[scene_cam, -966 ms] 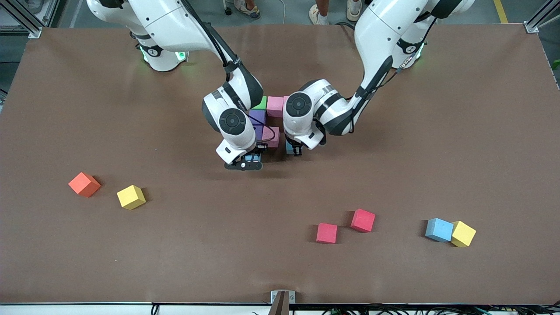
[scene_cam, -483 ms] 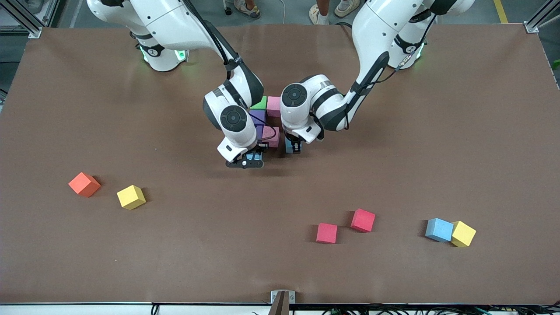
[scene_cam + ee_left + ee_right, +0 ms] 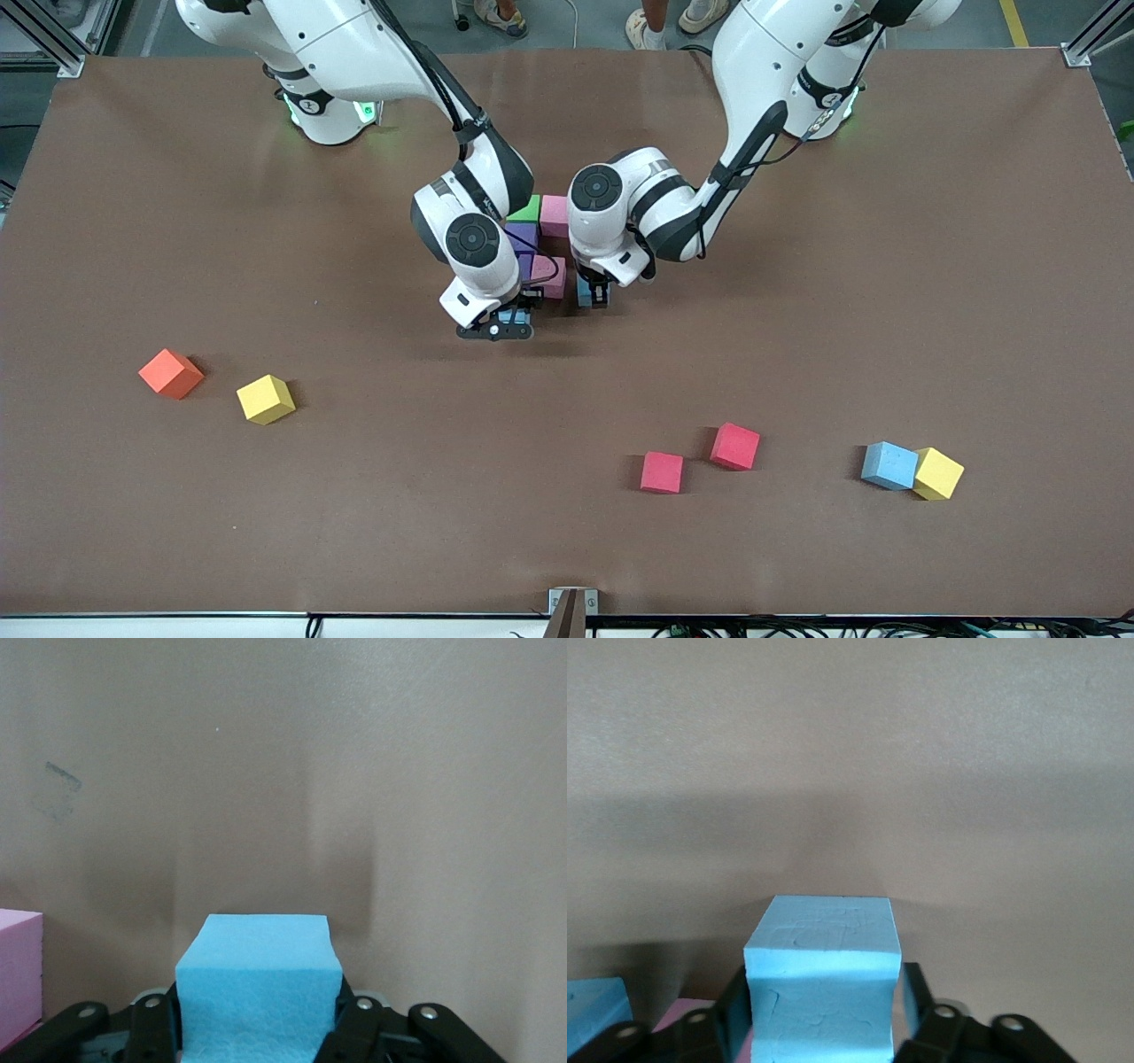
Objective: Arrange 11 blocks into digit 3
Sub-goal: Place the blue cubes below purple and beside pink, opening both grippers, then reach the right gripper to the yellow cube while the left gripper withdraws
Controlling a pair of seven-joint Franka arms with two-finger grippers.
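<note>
My left gripper is to set the light blue block down against the pink block between my two grippers (image 3: 579, 276).
A cluster of blocks lies mid-table: green (image 3: 528, 211), pink (image 3: 555, 215), purple (image 3: 521, 237) and another pink (image 3: 552, 276). My right gripper (image 3: 502, 322) is down at the table beside the cluster, on the side nearer the front camera. Its fingers stand slightly off a light blue block (image 3: 822, 992), whose sides are dented in. My left gripper (image 3: 592, 296) is shut on a second light blue block (image 3: 259, 988), low beside the pink block (image 3: 18, 970), on its side toward the left arm's end. Both arms hide part of the cluster.
Loose blocks lie nearer the front camera. An orange one (image 3: 171, 373) and a yellow one (image 3: 265, 399) are toward the right arm's end. Two red-pink ones (image 3: 662, 472) (image 3: 734, 446), a light blue one (image 3: 889, 465) and a touching yellow one (image 3: 937, 474) are toward the left arm's end.
My left gripper has carried its light blue block a little farther from the front camera, up against the cluster. My right gripper's fingers have come off their light blue block.
</note>
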